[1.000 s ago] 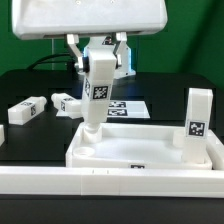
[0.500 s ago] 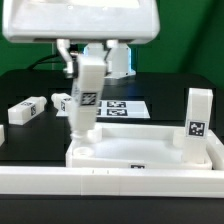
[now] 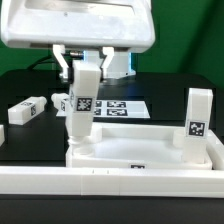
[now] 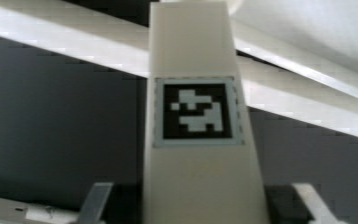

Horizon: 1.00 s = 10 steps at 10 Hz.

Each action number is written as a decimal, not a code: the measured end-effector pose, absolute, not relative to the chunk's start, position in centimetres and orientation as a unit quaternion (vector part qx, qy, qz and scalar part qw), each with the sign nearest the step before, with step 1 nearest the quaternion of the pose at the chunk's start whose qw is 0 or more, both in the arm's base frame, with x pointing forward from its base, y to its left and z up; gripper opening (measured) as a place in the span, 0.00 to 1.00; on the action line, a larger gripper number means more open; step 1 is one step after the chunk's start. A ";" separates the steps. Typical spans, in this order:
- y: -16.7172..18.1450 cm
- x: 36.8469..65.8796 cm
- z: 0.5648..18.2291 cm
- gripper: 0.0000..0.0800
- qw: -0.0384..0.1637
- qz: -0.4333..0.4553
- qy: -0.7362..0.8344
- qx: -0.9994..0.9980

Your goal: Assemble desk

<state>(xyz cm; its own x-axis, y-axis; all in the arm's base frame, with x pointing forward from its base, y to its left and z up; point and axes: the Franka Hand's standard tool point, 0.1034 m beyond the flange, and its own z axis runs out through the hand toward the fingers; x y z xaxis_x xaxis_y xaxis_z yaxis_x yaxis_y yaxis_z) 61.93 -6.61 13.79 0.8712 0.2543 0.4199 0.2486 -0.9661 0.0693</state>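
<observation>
I should release the held leg upright on the white desk slab's front corner (image 3: 74,152), across from the standing leg.
My gripper (image 3: 88,68) is shut on the top of a white square-section leg (image 3: 81,104), which hangs upright with its black-and-white tag facing the camera. The leg's lower end is at the corner of the white desk slab (image 3: 140,152) on the exterior view's left; whether it sits in the socket I cannot tell. Another leg (image 3: 197,122) stands upright on the slab's corner at the exterior view's right. In the wrist view the held leg (image 4: 197,90) fills the middle, with the gripper (image 4: 201,206) around it and one finger (image 4: 99,200) showing on each side.
Two loose legs (image 3: 25,110) (image 3: 61,100) lie on the black table at the exterior view's left. The marker board (image 3: 122,107) lies behind the slab. A long low white rail (image 3: 110,182) runs along the front.
The gripper has carried the leg slightly toward the exterior view's left and a little lower, staying near the slab's left corner. The grip is unchanged.
</observation>
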 end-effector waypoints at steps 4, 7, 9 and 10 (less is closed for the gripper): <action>-5.8 62.0 13.5 0.36 0.003 0.217 0.113 0.970; -6.1 61.9 13.4 0.36 0.001 0.215 0.108 0.971; -6.3 61.8 12.9 0.36 0.002 0.212 0.106 0.971; -6.3 61.7 12.7 0.36 0.002 0.211 0.106 0.972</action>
